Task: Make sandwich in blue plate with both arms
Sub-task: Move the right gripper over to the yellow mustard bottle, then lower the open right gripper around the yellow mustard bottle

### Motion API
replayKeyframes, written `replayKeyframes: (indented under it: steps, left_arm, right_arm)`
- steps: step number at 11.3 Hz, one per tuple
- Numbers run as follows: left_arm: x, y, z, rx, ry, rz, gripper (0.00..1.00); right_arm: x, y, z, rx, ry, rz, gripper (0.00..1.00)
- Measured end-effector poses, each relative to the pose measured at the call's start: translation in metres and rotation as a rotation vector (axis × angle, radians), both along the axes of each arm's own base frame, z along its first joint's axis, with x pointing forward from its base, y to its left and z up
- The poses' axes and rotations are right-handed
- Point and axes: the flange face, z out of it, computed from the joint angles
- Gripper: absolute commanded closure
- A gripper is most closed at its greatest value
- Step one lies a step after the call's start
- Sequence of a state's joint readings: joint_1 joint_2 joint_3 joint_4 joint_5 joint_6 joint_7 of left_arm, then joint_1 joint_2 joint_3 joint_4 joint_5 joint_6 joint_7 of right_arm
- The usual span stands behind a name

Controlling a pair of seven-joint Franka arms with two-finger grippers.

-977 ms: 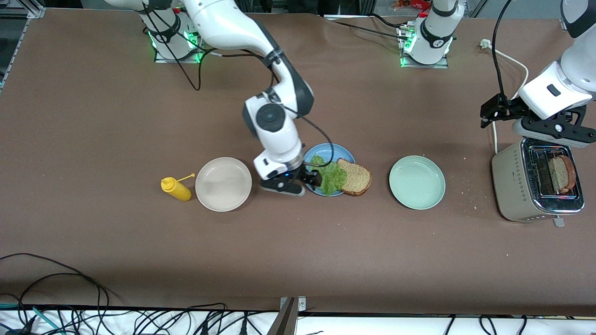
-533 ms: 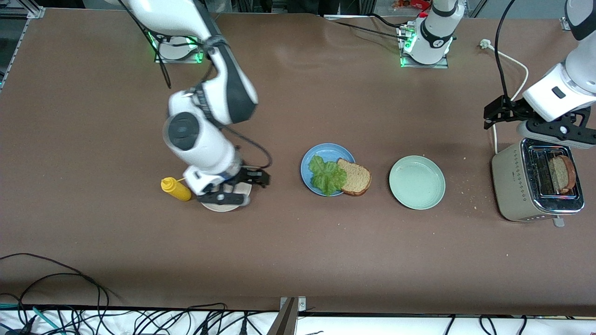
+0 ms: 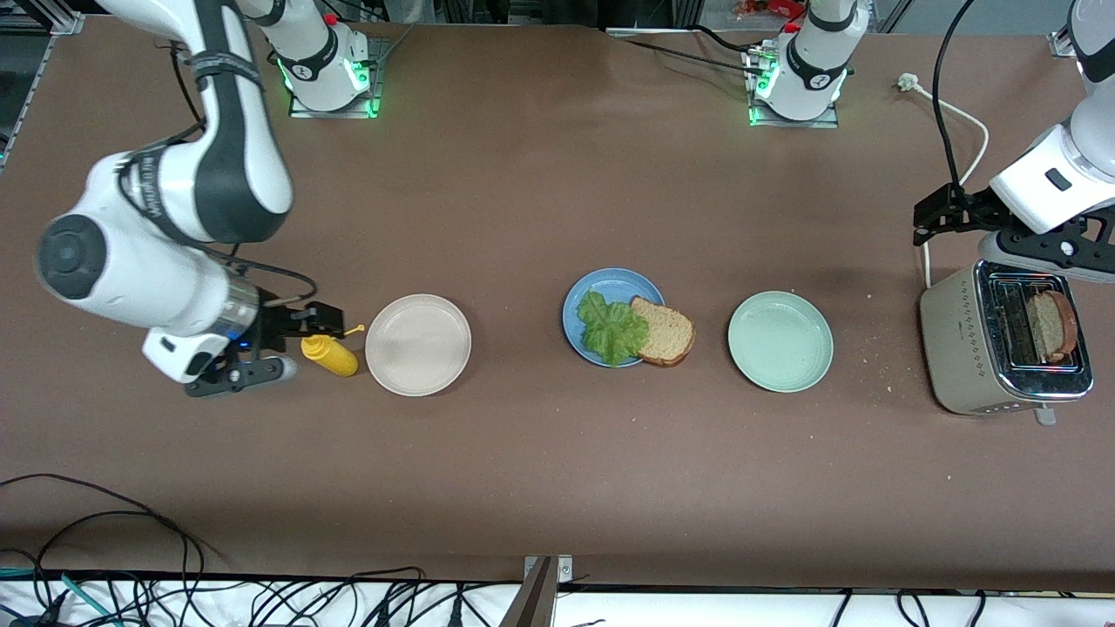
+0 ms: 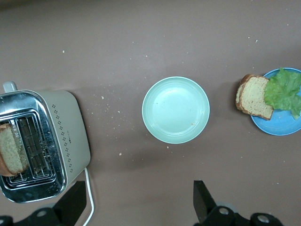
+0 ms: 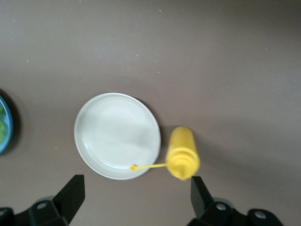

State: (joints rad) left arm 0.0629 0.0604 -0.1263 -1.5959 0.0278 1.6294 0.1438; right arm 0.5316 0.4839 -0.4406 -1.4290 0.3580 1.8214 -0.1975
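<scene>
Next, I move my right gripper to the lower body of the yellow bottle (image 3: 341,361) (image 5: 182,136), below the bottle's cap, and close it there.
The blue plate (image 3: 611,282) holds a ruffled lettuce leaf (image 3: 612,328) and one brown bread slice (image 3: 664,331) that hangs over its rim. A second slice (image 3: 1050,325) stands in the toaster (image 3: 967,348). My right gripper (image 3: 248,370) is open and empty, over the table beside the yellow bottle (image 3: 329,353). My left gripper (image 3: 1041,248) is open and empty above the toaster. The left wrist view shows the toaster (image 4: 70,132), its slice (image 4: 11,150), the plate's bread (image 4: 254,96), the lettuce (image 4: 284,89) and the left gripper (image 4: 137,202).
A cream-white plate (image 3: 418,345) lies between the bottle and the blue plate. A pale green plate (image 3: 780,341) lies between the blue plate and the toaster. The right wrist view shows the cream plate (image 5: 116,135), the bottle (image 5: 182,150) and the right gripper (image 5: 136,197).
My right arm has swung away from the blue plate, past the cream plate, to beside the yellow bottle. The lettuce and bread stay put. My left gripper has shifted slightly above the toaster.
</scene>
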Motion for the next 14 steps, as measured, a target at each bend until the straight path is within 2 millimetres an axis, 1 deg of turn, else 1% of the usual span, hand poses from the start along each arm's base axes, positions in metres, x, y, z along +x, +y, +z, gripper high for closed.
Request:
replayKeyframes:
  steps: [1, 2, 4, 6, 7, 8, 9, 11, 12, 14]
  left_arm:
    - [0.0, 0.0, 0.0, -0.005, 0.0, 0.001, 0.0]
    - [0.0, 0.0, 0.0, -0.006, 0.001, 0.001, 0.0]
    - [0.0, 0.0, 0.0, -0.007, 0.001, 0.002, 0.0]
    - [0.001, 0.0, -0.001, -0.007, 0.001, 0.002, 0.0]
    - [0.001, 0.0, -0.001, -0.007, 0.001, 0.001, 0.0]
    - [0.001, -0.002, 0.0, -0.007, 0.001, -0.001, 0.0]
    - [0.001, -0.002, -0.001, -0.008, 0.001, -0.003, 0.0]
    - [0.001, -0.002, -0.001, -0.008, 0.001, -0.002, 0.0]
    - [0.001, -0.002, -0.001, -0.008, 0.001, -0.003, 0.0]
    - [0.001, -0.005, 0.0, -0.008, 0.001, -0.007, 0.0]
  right_arm:
    - [0.002, -0.019, 0.0, 0.007, -0.005, 0.07, 0.0]
    - [0.003, -0.034, -0.001, 0.017, -0.005, 0.16, 0.0]
    - [0.004, -0.057, -0.007, 0.065, -0.008, 0.333, 0.0]
    - [0.005, -0.089, -0.01, 0.189, -0.048, 0.492, 0.0]
    - [0.006, -0.11, -0.014, 0.261, -0.085, 0.55, 0.0]
    - [0.007, -0.13, -0.024, 0.319, -0.122, 0.61, 0.0]
    - [0.008, -0.148, -0.04, 0.379, -0.161, 0.657, 0.0]
    - [0.012, -0.178, -0.083, 0.482, -0.236, 0.724, 0.0]
    - [0.012, -0.186, -0.099, 0.502, -0.249, 0.747, 0.0]
    - [0.014, -0.189, -0.12, 0.553, -0.304, 0.801, 0.0]
